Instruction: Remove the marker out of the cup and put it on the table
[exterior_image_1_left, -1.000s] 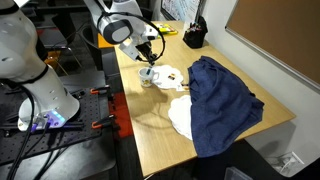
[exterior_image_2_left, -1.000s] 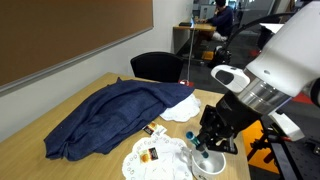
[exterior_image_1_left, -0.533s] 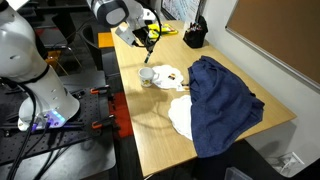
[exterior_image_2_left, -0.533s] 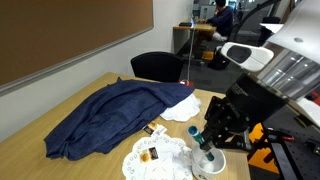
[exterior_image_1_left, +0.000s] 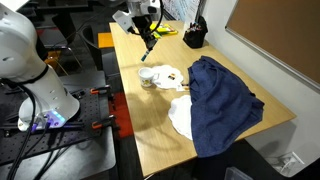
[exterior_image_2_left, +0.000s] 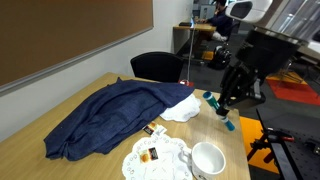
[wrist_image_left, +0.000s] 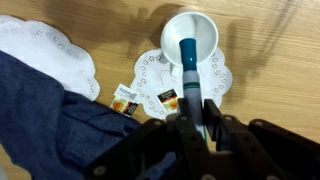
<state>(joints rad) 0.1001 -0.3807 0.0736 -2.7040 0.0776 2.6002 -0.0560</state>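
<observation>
Next, the gripper releases the marker on the bare wood (exterior_image_1_left: 160, 98) (wrist_image_left: 115, 46) between the cup and the doily under the edge of the blue cloth. The marker is still high above the table.
My gripper (exterior_image_1_left: 149, 33) is shut on the marker (exterior_image_1_left: 151, 43), a slim pale stick with teal ends, and holds it up in the air above the far part of the light wood table (exterior_image_1_left: 150, 130). In an exterior view the gripper (exterior_image_2_left: 228, 100) hangs well above and beyond the cup (exterior_image_2_left: 207, 160), with the marker (exterior_image_2_left: 222, 110) tilted in it. The small pale cup (exterior_image_1_left: 147, 76) stands empty at the edge of a white doily. In the wrist view the marker (wrist_image_left: 188, 70) sticks out of the jaws (wrist_image_left: 195, 112), and the cup (wrist_image_left: 190, 35) lies far below.
A dark blue cloth (exterior_image_1_left: 220, 95) covers much of the table (exterior_image_2_left: 100, 165). White doilies (exterior_image_1_left: 180, 115) and small printed packets (wrist_image_left: 125, 98) lie around the cup. A black container (exterior_image_1_left: 194, 37) stands at the table's far end. A black chair (exterior_image_2_left: 155, 67) stands behind the table.
My gripper has lifted the marker up out of the cup and carried it higher and away from the cup, toward the table's far end. The cup has stayed in place.
</observation>
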